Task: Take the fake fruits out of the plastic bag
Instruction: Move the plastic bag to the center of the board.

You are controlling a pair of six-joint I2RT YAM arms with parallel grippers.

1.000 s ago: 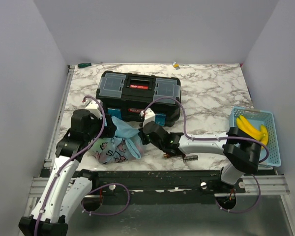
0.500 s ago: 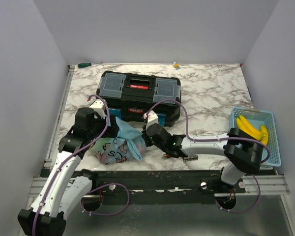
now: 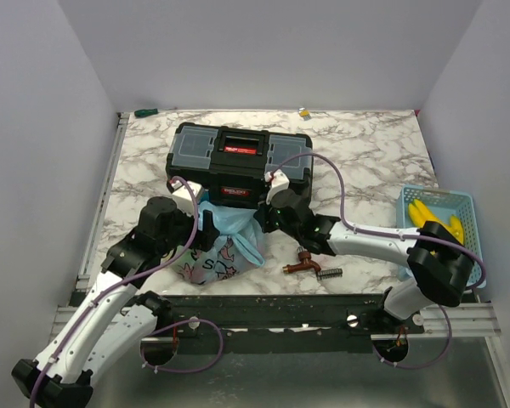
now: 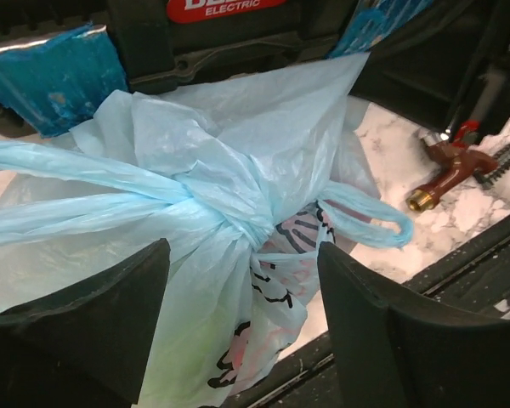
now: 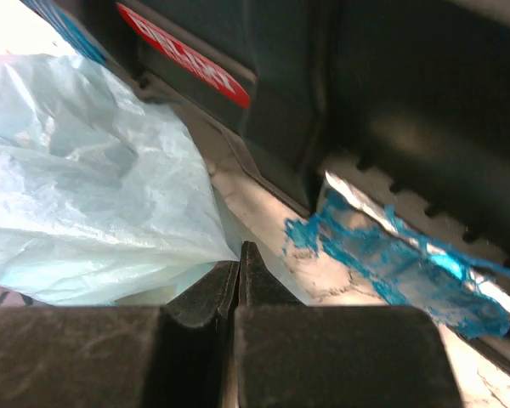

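Note:
The plastic bag's corner is in my right gripper, away from the knot, so my left gripper will pinch the film (image 4: 248, 262) below the knot to let my right gripper move closer.
The light-blue plastic bag (image 3: 219, 253) with its pink-and-brown print lies in front of the black toolbox (image 3: 238, 153), its handles knotted. In the left wrist view the bag (image 4: 238, 170) fills the space ahead of my left gripper (image 4: 242, 323), which is open, with the knot just beyond the fingers. My left gripper (image 3: 206, 234) is at the bag's left side. My right gripper (image 3: 266, 219) is at the bag's upper right corner. In the right wrist view it (image 5: 239, 259) is shut, pinching a corner of the bag film (image 5: 85, 170). The fruits inside are hidden but for a green tint.
A light-blue mesh basket (image 3: 472, 255) at the right edge holds yellow bananas (image 3: 433, 223). A brown tap (image 3: 302, 259) and a metal spring (image 3: 329, 273) lie right of the bag. The toolbox stands close behind both grippers. A black rail runs along the table's front edge.
My right gripper has moved back toward the toolbox, drawing the bag's corner up and uncovering the brown tap. My left arm has shifted right, closer to the bag.

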